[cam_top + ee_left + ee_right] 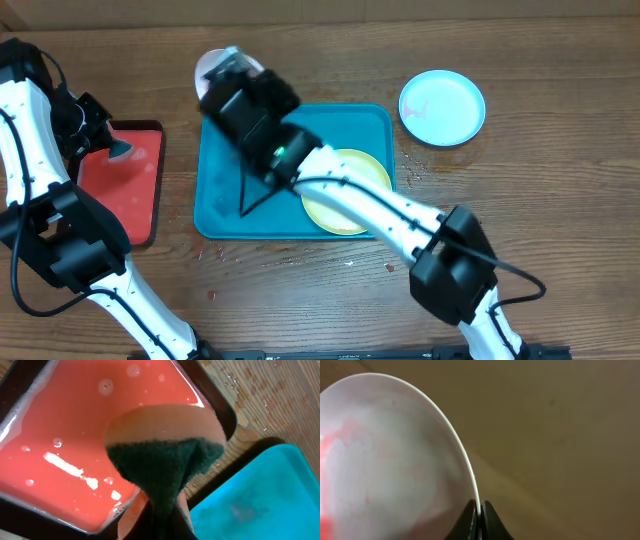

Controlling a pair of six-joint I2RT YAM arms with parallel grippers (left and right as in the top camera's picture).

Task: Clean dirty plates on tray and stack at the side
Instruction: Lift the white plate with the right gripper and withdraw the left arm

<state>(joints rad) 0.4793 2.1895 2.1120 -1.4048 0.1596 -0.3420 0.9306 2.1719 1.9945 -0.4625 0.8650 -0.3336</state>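
I should let go of the white plate with my right gripper on top of the light blue plate [442, 107] next to the teal tray.
My right gripper [480, 510] is shut on the rim of the white plate [385, 460], which has red smears and is held tilted, off the table. From overhead the plate [212, 65] shows above the far left corner of the teal tray [225, 205], with the gripper [228, 78] on it. The yellow-green plate [345, 190] lies in the tray's right half, partly under my right arm. The light blue plate [442, 107] lies on the table right of the tray. My left gripper [160, 527] is shut on a green and orange sponge [165, 455].
The sponge hangs over the red tray [60, 420], which holds pinkish liquid; this tray [135, 205] stands left of the teal tray [260, 500]. Water drops lie on the wooden table [400, 170] near the trays.
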